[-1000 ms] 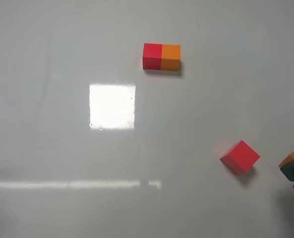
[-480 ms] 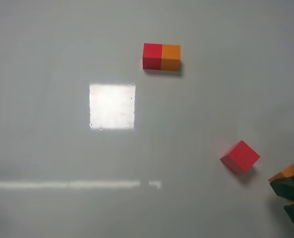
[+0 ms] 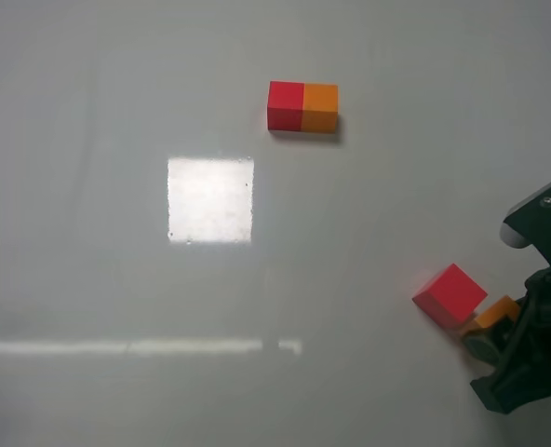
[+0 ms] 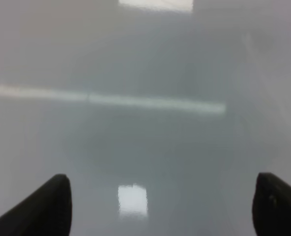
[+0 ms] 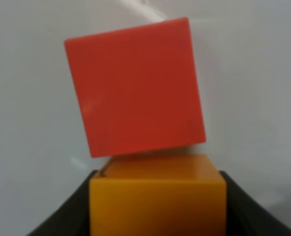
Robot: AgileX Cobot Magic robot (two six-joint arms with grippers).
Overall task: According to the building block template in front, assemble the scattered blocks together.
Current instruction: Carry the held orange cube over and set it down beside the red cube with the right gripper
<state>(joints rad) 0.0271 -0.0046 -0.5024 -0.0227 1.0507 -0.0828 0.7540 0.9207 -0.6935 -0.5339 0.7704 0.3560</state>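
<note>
The robot's right gripper needs to release the orange cube at the loose red cube's present spot [image 3: 451, 295] [image 5: 137, 96], pushing that red cube ahead.
The template [image 3: 302, 106], a bar of a red cube on the left and an orange cube on the right, lies at the back middle of the table. The loose red cube [image 3: 450, 294] lies turned at the right; it takes up the upper middle of the right wrist view [image 5: 135, 88]. My right gripper [image 3: 492, 328] is shut on the loose orange cube [image 3: 495, 314], which sits right against the red cube's near-right side [image 5: 158, 194]. My left gripper [image 4: 158, 206] shows only in its wrist view, open and empty over bare table.
The white glossy table [image 3: 117, 307] carries a bright square light patch [image 3: 210, 199] left of centre and a thin bright streak [image 3: 136, 346] lower down. The right arm's dark body [image 3: 541, 279] stands at the right edge.
My right gripper has moved in from the right edge toward the left with the orange cube, bringing it up against the red cube. The red cube and template have not moved.
</note>
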